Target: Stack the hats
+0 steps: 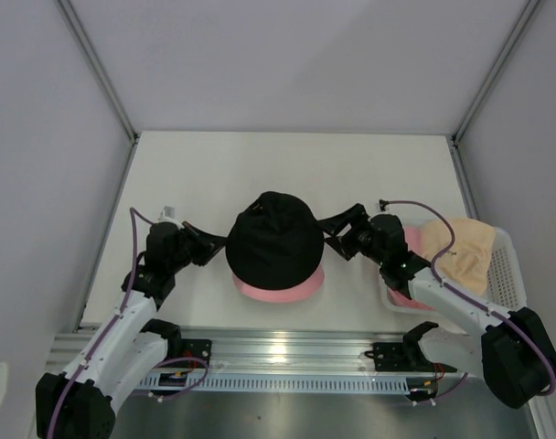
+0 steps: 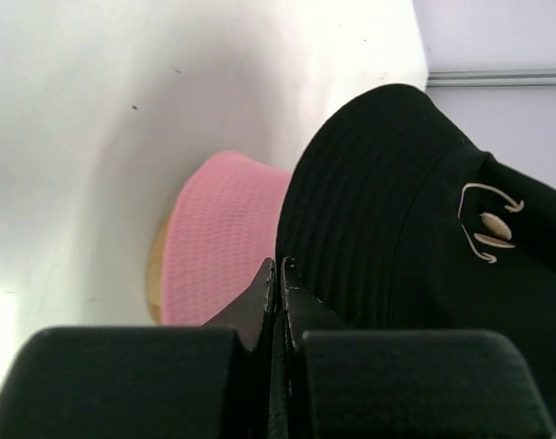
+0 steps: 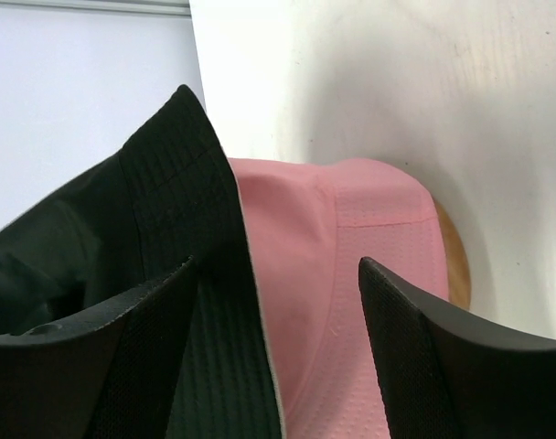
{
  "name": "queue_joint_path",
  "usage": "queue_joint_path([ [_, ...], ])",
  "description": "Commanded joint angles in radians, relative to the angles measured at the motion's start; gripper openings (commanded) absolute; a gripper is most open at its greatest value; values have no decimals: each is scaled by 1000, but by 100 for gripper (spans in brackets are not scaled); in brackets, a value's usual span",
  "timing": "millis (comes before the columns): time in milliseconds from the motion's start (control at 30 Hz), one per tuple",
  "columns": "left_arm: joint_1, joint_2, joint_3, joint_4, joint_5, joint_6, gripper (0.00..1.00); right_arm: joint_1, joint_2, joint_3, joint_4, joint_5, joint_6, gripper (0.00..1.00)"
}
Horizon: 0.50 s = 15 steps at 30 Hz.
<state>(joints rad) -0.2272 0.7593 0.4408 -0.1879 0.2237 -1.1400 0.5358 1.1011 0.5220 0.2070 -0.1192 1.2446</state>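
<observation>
Next, I pinch the black hat's edge [image 1: 318, 249] with my right gripper and help pull it nearer, because the pink hat's near edge sticks out under the black hat.
The black hat [image 1: 273, 240] sits over the pink hat [image 1: 276, 291] at the table's middle, and only the pink brim shows beneath it. My left gripper [image 1: 216, 249] is shut on the black hat's left brim; in the left wrist view its fingertips [image 2: 280, 263] pinch the brim edge of the black hat [image 2: 397, 229] beside the pink hat [image 2: 223, 247]. My right gripper [image 1: 333, 240] is open at the black hat's right side; in the right wrist view [image 3: 278, 265] its fingers straddle the black brim [image 3: 187, 229] and the pink hat [image 3: 351, 247]. The beige hat [image 1: 461, 249] lies in the basket.
A white perforated basket [image 1: 508, 270] stands at the right edge under the right arm. The wooden stand shows under the pink hat [image 2: 155, 274], and also in the right wrist view [image 3: 455, 261]. A metal rail [image 1: 287, 352] runs along the near edge.
</observation>
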Motion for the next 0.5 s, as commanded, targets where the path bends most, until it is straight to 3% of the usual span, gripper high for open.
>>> queue_joint_path([
  [0,-6,-26,16,-30,-69,111,1,1,-27,-46,76,1,-19,75],
  [233,-9,-84,32,-42,-92,190,1,50,-18,-63,199,-17,-8,70],
  [433,-35,-98,22,-27,-95,212,1,85,-1,-59,255,-13,7,49],
  [467,-41,-100,27,-18,-95,217,1,87,-3,-56,255,-14,9,38],
])
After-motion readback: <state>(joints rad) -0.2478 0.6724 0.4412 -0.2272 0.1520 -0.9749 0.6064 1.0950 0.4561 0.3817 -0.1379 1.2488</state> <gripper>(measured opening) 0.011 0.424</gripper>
